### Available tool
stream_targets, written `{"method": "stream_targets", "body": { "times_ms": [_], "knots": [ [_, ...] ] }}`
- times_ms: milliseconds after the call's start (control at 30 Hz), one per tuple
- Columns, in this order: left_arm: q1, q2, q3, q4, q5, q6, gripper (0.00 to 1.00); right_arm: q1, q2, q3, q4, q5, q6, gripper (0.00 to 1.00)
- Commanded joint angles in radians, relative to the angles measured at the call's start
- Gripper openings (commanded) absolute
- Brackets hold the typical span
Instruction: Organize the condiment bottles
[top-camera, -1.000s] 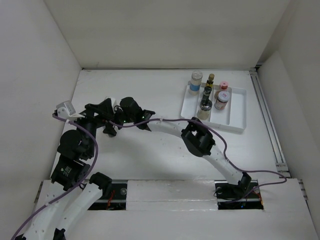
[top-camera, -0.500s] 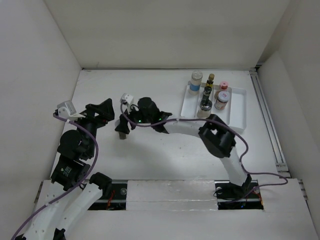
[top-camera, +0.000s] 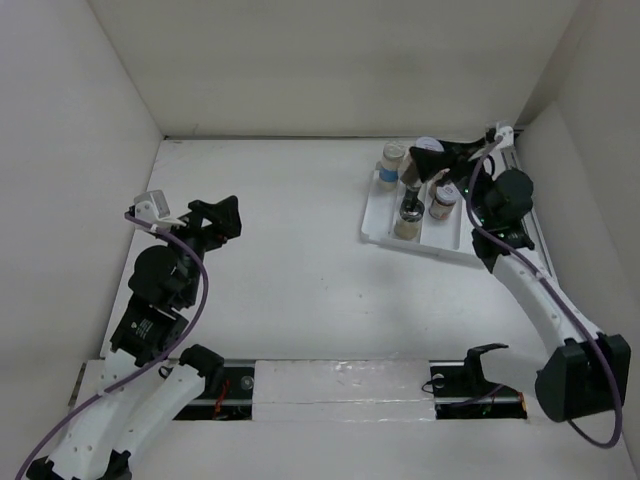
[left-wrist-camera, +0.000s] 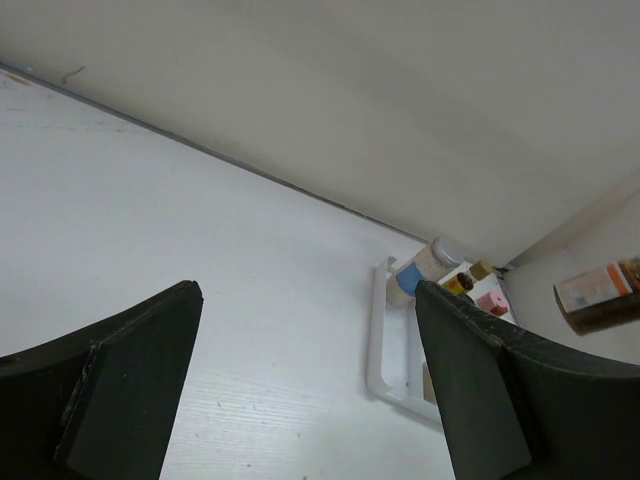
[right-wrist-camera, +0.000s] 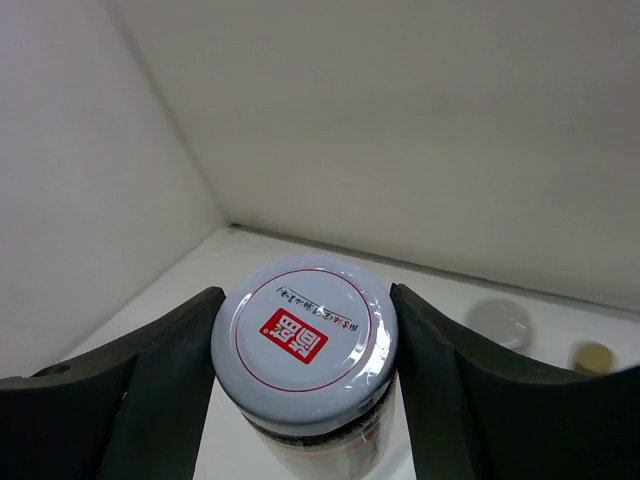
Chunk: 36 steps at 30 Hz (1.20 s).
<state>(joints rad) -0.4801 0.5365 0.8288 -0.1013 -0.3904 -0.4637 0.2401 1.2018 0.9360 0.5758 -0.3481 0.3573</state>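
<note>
The robot's right gripper needs to release the jar, now held high above the tray, in the tray (top-camera: 437, 241), in front of the red-and-white-topped jar.
My right gripper (top-camera: 426, 165) hangs over the back of the white tray (top-camera: 476, 218), shut on a jar with a pale grey lid bearing a red mark (right-wrist-camera: 303, 340). Its fingers (right-wrist-camera: 165, 380) press the jar on both sides. In the tray stand a blue-labelled jar (top-camera: 392, 163), a black-lidded bottle (top-camera: 408, 214) and a red-and-white-topped jar (top-camera: 443, 202). The left wrist view also shows the slim amber bottle (left-wrist-camera: 470, 281) and the pink cap (left-wrist-camera: 492, 302). My left gripper (top-camera: 226, 218) is open and empty above the table's left side.
White walls close in the table at the back and on both sides. A metal rail (top-camera: 540, 250) runs along the right edge beside the tray. The tray's far-right section (top-camera: 478, 205) holds no bottles.
My right arm has swung from the middle-left of the table to the back right, carrying the jar above the tray. My left arm has moved a little to the right.
</note>
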Motion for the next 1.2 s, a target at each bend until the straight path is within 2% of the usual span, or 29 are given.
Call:
{"method": "stream_targets", "body": {
  "times_ms": [0, 67, 233, 467, 833, 1067, 1167],
  "knots": [
    [0.005, 0.003, 0.006, 0.04, 0.025, 0.013, 0.83, -0.103, -0.106, -0.054, -0.091, 0.112, -0.032, 0.47],
    [0.005, 0.016, 0.006, 0.049, 0.025, 0.013, 0.83, -0.151, -0.174, -0.069, -0.183, 0.164, -0.055, 0.47],
    [0.005, 0.025, 0.006, 0.049, 0.025, 0.013, 0.83, -0.225, -0.222, -0.143, -0.241, 0.319, -0.069, 0.47],
    [0.005, 0.043, 0.006, 0.049, 0.061, 0.013, 0.83, -0.274, -0.096, -0.21, -0.22, 0.344, -0.037, 0.46],
    [0.005, 0.053, 0.006, 0.049, 0.091, 0.022, 0.83, -0.274, 0.14, -0.229, -0.041, 0.339, -0.017, 0.46],
    [0.005, 0.071, 0.015, 0.049, 0.091, 0.022, 0.83, -0.223, 0.231, -0.217, 0.013, 0.409, -0.008, 0.46],
    [0.005, 0.071, 0.015, 0.049, 0.091, 0.031, 0.83, -0.185, 0.243, -0.217, 0.013, 0.452, -0.018, 0.51]
  ]
}}
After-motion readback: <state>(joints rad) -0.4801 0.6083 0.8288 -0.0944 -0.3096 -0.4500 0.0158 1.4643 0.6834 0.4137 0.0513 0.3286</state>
